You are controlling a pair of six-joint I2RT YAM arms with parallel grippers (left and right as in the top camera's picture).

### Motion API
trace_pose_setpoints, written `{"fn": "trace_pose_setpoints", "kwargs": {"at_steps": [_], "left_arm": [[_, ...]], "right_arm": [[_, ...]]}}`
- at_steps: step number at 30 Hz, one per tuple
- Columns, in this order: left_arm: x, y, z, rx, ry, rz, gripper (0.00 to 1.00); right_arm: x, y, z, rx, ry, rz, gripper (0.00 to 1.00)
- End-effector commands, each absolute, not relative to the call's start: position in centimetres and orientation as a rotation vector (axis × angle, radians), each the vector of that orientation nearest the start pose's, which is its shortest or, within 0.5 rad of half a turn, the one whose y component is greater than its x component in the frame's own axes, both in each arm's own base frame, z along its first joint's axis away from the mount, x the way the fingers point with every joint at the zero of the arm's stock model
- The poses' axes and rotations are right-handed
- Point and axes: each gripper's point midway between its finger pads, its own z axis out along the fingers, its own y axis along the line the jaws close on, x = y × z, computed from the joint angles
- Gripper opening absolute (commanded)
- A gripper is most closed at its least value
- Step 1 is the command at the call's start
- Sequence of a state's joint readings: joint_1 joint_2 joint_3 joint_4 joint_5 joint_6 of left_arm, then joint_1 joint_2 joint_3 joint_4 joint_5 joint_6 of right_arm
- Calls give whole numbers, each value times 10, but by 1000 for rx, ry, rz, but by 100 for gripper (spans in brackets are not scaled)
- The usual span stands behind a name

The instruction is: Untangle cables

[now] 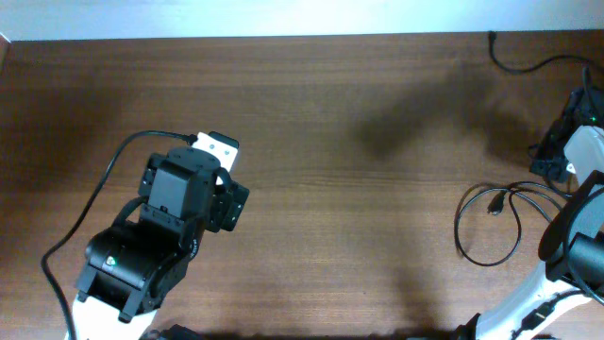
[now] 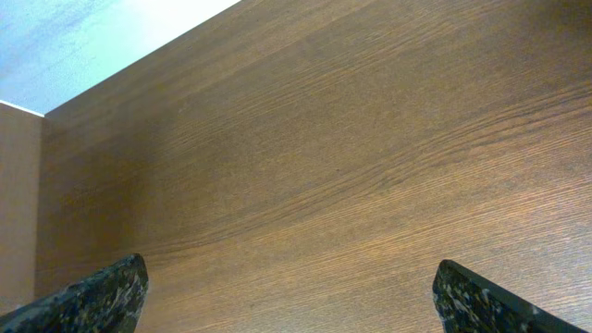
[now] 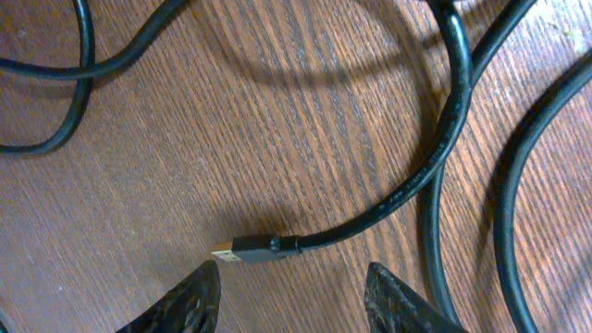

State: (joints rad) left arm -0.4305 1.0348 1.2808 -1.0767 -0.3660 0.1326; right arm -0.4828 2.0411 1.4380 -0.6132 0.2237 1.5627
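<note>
I need to take the cable by its plug end [image 3: 254,247] with my right gripper and lift it clear toward the pale wall, because the gold-tipped plug's cable lies across another piece of cable.
The cables [image 1: 491,222] are thin black loose strands looping on the wooden table at the right side of the overhead view. In the right wrist view a cable end with a small gold-tipped plug [image 3: 248,250] lies flat, with more strands [image 3: 444,129] curving around it. My right gripper [image 3: 291,296] is open, its two fingertips just below the plug and apart from it. My left gripper [image 2: 291,296] is open and empty over bare wood at the left of the table. In the overhead view the right arm [image 1: 576,236] covers part of the loops.
Thicker black wires [image 1: 528,61] run from the right arm's base at the far right edge. Another black wire [image 1: 85,217] curves off the left arm [image 1: 160,236]. The table's far edge [image 1: 283,38] meets a pale wall.
</note>
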Motion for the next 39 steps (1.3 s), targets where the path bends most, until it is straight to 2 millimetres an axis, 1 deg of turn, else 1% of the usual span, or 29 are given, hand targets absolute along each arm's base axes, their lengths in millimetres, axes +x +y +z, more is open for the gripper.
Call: {"fn": "trace_pose_setpoints", "kwargs": {"at_steps": [1, 3, 6, 8, 9, 10, 11, 13, 14, 17, 19, 20, 22, 24, 26, 29, 30, 31, 32, 33, 36, 38, 39], "left_arm": [[266, -56, 287, 471, 2298, 272, 99], [266, -56, 287, 471, 2298, 272, 99], [266, -56, 287, 471, 2298, 272, 99], [266, -56, 287, 471, 2298, 272, 99], [266, -56, 287, 471, 2298, 272, 99], [266, -56, 287, 471, 2298, 272, 99], [266, -56, 287, 471, 2298, 272, 99], [266, -56, 287, 471, 2299, 272, 99], [266, -56, 286, 472, 2301, 273, 99], [264, -55, 285, 476, 2308, 277, 99], [264, -55, 285, 476, 2308, 277, 99], [264, -55, 285, 476, 2308, 278, 99], [263, -54, 284, 480, 2315, 280, 99], [260, -53, 281, 488, 2333, 286, 99], [258, -52, 278, 494, 2346, 291, 99], [257, -51, 278, 496, 2349, 292, 99], [257, -51, 278, 496, 2349, 292, 99], [257, -51, 278, 496, 2350, 292, 99], [257, -51, 278, 496, 2350, 292, 99], [257, -51, 278, 496, 2350, 292, 99], [257, -51, 278, 496, 2349, 291, 99], [257, -52, 278, 496, 2350, 291, 99], [257, -52, 278, 496, 2350, 290, 99]], "right_arm": [[391, -253, 44, -3098, -1809, 21, 50], [389, -252, 33, -3077, -1802, 47, 49], [387, -250, 20, -3049, -1796, 66, 43], [389, -250, 19, -3054, -1797, 62, 41], [389, -252, 19, -3061, -1791, 58, 35], [388, -253, 19, -3087, -1743, 40, 32], [388, -251, 18, -3121, -1635, -26, 33], [392, -243, 14, -3157, -1363, -232, 38], [393, -241, 14, -3171, -1249, -294, 40], [390, -244, 14, -3232, -997, -329, 39], [389, -243, 13, -3251, -878, -338, 39], [389, -243, 13, -3259, -848, -347, 39], [390, -247, 14, -3280, -836, -348, 40], [386, -254, 14, -3320, -835, -294, 40], [379, -259, 9, -3344, -835, -214, 40], [373, -259, -1, -3322, -835, -168, 40], [372, -259, -4, -3318, -834, -160, 38], [372, -258, -5, -3316, -835, -155, 31], [372, -258, -6, -3311, -847, -151, 4], [371, -258, -8, -3309, -849, -145, 4], [372, -261, -7, -3307, -924, -127, 4], [385, -256, 4, -3256, -1065, -242, 4], [397, -253, 15, -3231, -1160, -331, 4]]}}
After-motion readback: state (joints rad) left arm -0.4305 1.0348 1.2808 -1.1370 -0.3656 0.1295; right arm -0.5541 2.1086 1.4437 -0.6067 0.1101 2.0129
